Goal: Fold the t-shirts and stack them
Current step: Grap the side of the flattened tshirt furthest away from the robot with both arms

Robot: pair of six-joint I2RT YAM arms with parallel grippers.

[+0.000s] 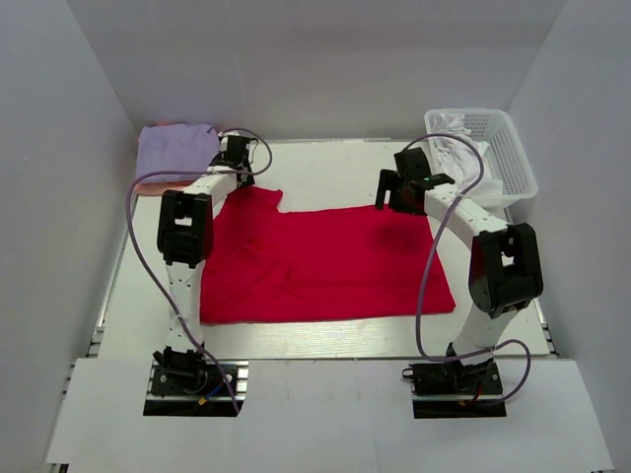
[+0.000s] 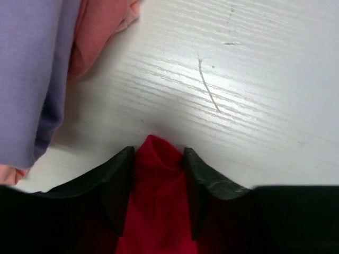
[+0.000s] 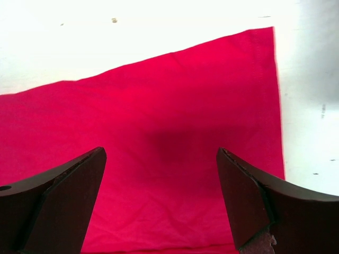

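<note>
I will close my right gripper on the far edge (image 1: 418, 208) (image 3: 250, 34) of the red t-shirt, near its corner that is closest to the white basket.
A large red t-shirt (image 1: 325, 261) lies spread flat on the white table (image 1: 335, 168). My left gripper (image 1: 235, 177) sits at its far left sleeve. In the left wrist view the jaws (image 2: 158, 154) pinch a bunched fold of red cloth (image 2: 159, 190), which touches both fingers. My right gripper (image 1: 391, 193) hovers over the shirt's far right corner. In the right wrist view it (image 3: 161, 153) stands wide open, with only flat red fabric (image 3: 175, 106) below. A folded lavender t-shirt (image 1: 175, 150) rests on a salmon-pink one (image 2: 100, 32) at the far left.
A white lattice basket (image 1: 505, 148) holding pale cloth stands at the far right corner. White walls close in the table on three sides. The lavender pile (image 2: 32, 69) lies just left of the left gripper.
</note>
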